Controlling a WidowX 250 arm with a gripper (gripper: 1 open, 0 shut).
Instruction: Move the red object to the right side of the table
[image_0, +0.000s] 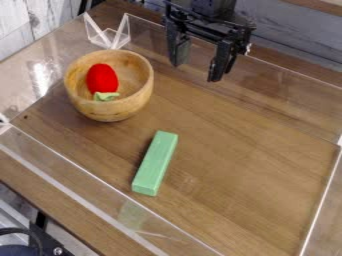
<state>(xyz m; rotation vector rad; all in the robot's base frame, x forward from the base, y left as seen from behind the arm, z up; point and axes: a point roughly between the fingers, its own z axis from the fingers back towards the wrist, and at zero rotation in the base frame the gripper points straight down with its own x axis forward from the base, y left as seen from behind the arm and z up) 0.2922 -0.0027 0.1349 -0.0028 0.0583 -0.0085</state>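
Observation:
I need to next move my gripper to the red object's rounded red end (102, 75), inside the wooden bowl, and close it there.
The red object (102, 77), a small rounded strawberry-like toy with a pale green end, lies inside a wooden bowl (131, 100) at the left of the brown wood-grain table (247, 150). My gripper (197, 62) hangs above the back of the table, to the right of the bowl and well apart from it. Its two black fingers (217, 66) point down and stand open with nothing between them.
A long green rectangular block (156, 163) lies on the table in front of the bowl, toward the middle. Low clear plastic walls (80, 196) edge the table all round. A white folded piece (107, 30) stands at the back left corner.

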